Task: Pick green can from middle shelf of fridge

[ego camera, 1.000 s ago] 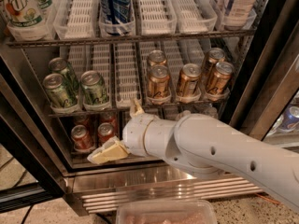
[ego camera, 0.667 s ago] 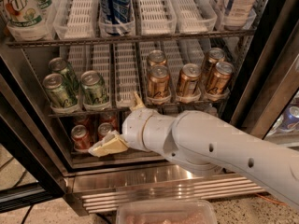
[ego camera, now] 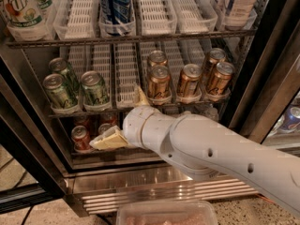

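Note:
I need to grip the body of the green can [ego camera: 95, 94] nearest the copper-gold cans, beside the middle shelf's empty lane.
Three green cans stand in the left lanes of the middle shelf [ego camera: 126, 86] of the fridge [ego camera: 140, 177]: one at the front left [ego camera: 58, 93], one beside it [ego camera: 95, 88] and one behind [ego camera: 63, 68]. My gripper [ego camera: 114, 116] is open in front of the shelf's front edge, just right of and below the green cans. One cream finger [ego camera: 140, 96] points up and the other [ego camera: 108, 139] points left in front of the bottom shelf. It holds nothing.
Several copper-gold cans [ego camera: 159, 81] fill the right lanes of the same shelf. Red cans [ego camera: 80, 137] stand on the bottom shelf behind my lower finger. Cans [ego camera: 115, 3] sit on the top rack. A dark door frame [ego camera: 276, 74] stands at the right. A clear tray [ego camera: 166, 213] is at the bottom.
My arm has risen a little, so the open gripper sits higher, closer to the middle shelf's front edge. The cans have not moved.

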Available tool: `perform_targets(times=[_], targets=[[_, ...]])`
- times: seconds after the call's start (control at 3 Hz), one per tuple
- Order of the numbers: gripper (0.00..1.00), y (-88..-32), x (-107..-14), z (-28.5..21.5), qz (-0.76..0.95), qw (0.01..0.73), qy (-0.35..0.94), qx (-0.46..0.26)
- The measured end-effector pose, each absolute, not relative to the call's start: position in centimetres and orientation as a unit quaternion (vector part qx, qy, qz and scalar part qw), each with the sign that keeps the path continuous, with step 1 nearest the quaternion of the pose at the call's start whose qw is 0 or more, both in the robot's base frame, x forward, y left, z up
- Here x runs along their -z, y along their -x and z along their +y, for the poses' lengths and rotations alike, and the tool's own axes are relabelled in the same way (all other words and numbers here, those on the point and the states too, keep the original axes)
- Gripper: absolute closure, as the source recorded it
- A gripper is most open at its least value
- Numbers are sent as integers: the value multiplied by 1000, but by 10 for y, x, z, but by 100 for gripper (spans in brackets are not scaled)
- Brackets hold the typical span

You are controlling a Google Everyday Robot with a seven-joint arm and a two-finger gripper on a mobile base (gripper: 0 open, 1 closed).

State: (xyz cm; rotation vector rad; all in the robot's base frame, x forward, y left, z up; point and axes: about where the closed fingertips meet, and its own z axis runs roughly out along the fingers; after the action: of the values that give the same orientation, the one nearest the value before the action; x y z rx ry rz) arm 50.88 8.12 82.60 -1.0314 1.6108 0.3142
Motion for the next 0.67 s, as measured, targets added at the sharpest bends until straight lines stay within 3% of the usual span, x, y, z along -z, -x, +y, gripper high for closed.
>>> perform_targets(times=[0.33, 0.67], targets=[[0, -511, -828, 84, 681, 577, 429, -135], [8, -518, -830, 91, 676, 594, 413, -139]])
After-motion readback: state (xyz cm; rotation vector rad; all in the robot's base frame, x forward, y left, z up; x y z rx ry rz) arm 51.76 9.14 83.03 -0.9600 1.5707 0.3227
